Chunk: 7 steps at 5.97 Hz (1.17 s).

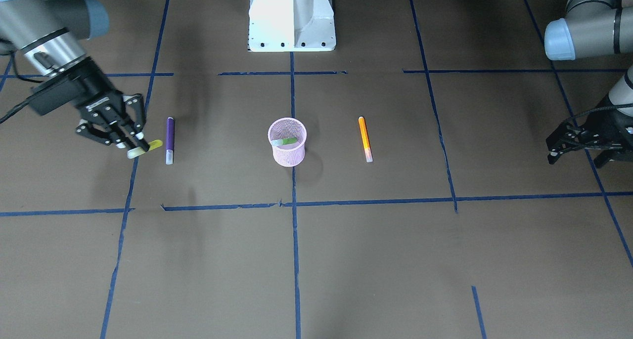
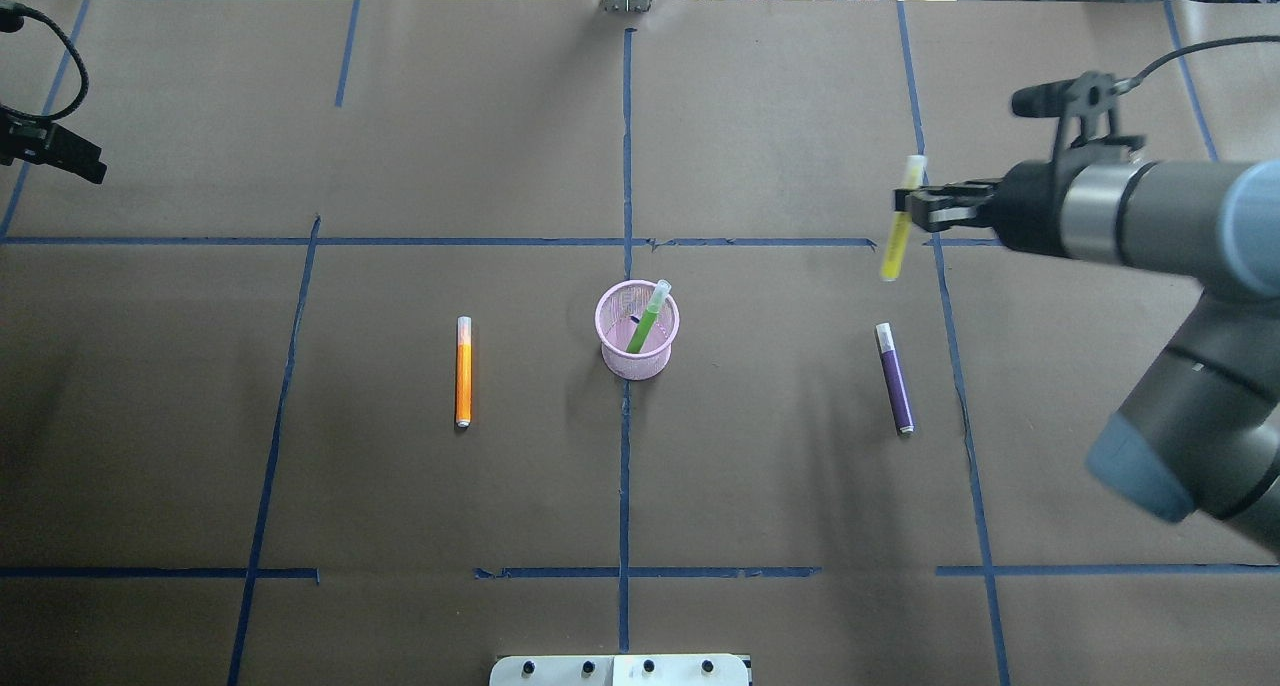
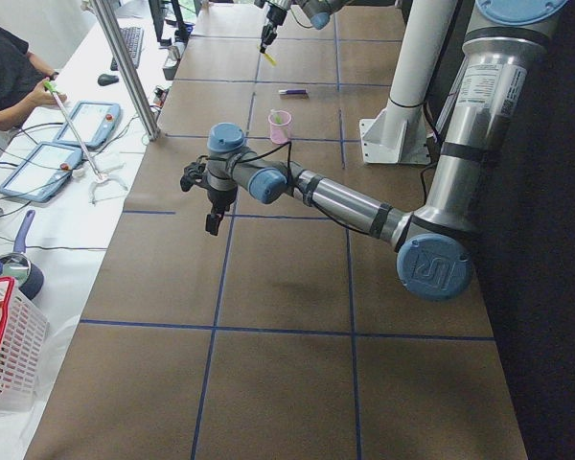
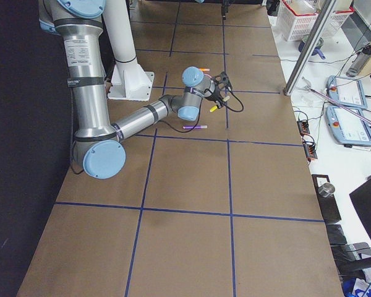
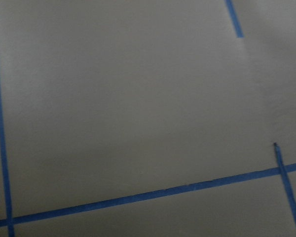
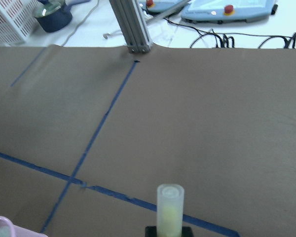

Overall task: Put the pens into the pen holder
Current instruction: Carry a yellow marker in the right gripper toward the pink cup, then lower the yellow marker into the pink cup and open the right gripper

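Note:
The robot's right gripper should release the yellow pen inside the pink mesh pen holder (image 1: pixel 286 143) (image 6: pixel 2 230), up against the green pen.
The pink mesh pen holder (image 1: pixel 288 153) stands at the table's middle, also in the overhead view (image 2: pixel 640 358). A green pen (image 2: pixel 645 328) leans inside it. A purple pen (image 2: pixel 895 381) lies on the table to its right, an orange pen (image 2: pixel 463 371) to its left. My right gripper (image 2: pixel 905 206) is shut on a yellow pen (image 2: pixel 892 248) and holds it above the table, beyond the purple pen (image 1: pixel 170 136). The yellow pen's whitish cap shows in the right wrist view (image 6: pixel 170 205). My left gripper (image 1: pixel 573 156) hangs open and empty at the far left.
The white robot base (image 1: pixel 292 18) stands behind the holder. Blue tape lines (image 2: pixel 625 466) cross the brown table. A white basket (image 3: pixel 5 355), tablets and cables lie on the side bench beyond the table's far edge.

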{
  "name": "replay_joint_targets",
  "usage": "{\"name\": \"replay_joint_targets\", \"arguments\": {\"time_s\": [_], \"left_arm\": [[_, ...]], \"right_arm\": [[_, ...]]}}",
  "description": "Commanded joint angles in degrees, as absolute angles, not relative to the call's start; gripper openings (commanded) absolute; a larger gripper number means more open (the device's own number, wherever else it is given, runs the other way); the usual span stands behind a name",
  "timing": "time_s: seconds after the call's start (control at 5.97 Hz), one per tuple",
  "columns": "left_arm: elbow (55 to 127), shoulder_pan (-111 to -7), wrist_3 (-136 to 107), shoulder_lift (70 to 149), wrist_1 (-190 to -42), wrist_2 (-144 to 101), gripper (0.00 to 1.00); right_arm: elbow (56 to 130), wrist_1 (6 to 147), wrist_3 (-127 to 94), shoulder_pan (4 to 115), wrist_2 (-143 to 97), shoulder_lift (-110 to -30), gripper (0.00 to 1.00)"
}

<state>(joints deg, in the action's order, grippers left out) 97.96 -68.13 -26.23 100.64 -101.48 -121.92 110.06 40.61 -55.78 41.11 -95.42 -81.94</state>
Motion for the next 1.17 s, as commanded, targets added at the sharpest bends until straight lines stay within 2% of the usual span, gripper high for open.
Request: {"name": "replay_joint_targets", "arguments": {"time_s": [0.0, 0.17, 0.33, 0.67, 1.0], "left_arm": [[97.5, -68.7, -26.3, 100.4, -100.5, -122.3, 1.0], [97.6, -68.8, -26.4, 100.4, -100.5, -122.3, 1.0], [97.5, -68.8, -26.4, 100.4, -100.5, -122.3, 1.0], [97.6, -69.0, -26.5, 100.4, -100.5, -122.2, 1.0], [97.4, -68.9, -26.6, 100.4, -100.5, -122.2, 1.0]], "right_arm": [[113.0, 44.5, -58.6, 25.5, -69.4, -75.4, 0.0], [113.0, 51.3, -58.6, 19.4, -59.2, -69.6, 0.0], [112.8, 53.5, -58.6, 14.7, -51.5, -67.3, 0.0], [111.2, 53.8, -59.0, 12.8, -47.2, -65.5, 0.0], [104.9, 53.7, -59.6, 13.0, -46.4, -60.6, 0.0]]}}
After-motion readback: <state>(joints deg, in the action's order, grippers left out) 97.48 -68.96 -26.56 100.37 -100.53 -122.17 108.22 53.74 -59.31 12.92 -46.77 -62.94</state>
